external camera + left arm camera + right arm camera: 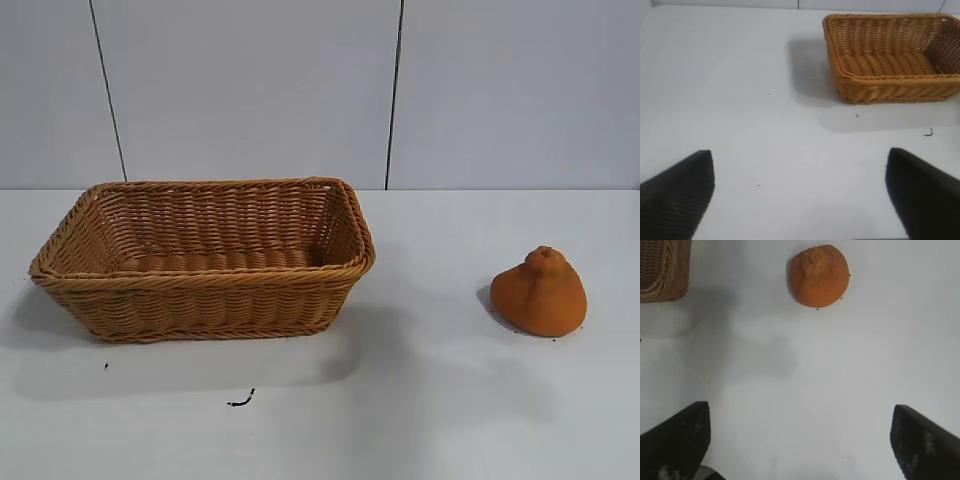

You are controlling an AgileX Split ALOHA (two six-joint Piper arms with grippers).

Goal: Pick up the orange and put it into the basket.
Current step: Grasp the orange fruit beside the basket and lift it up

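Note:
The narrow upper part of the orange (546,266) (815,263) will be gripped by my right gripper, which is going to close around the orange's knobby bump.
The orange (541,293), dull orange with a knobby bump on top, sits on the white table at the right. It also shows in the right wrist view (818,276), well ahead of my right gripper (800,412), which is open and empty above bare table. The tan woven basket (205,283) stands at the left, with nothing visible inside it. It shows in the left wrist view (890,82), far ahead of my left gripper (800,160), which is open and empty. Neither gripper shows in the exterior view.
A white table (420,400) carries both things, with a grey panelled wall (250,90) behind. A small dark scrap (241,400) lies in front of the basket. A corner of the basket (662,275) shows in the right wrist view.

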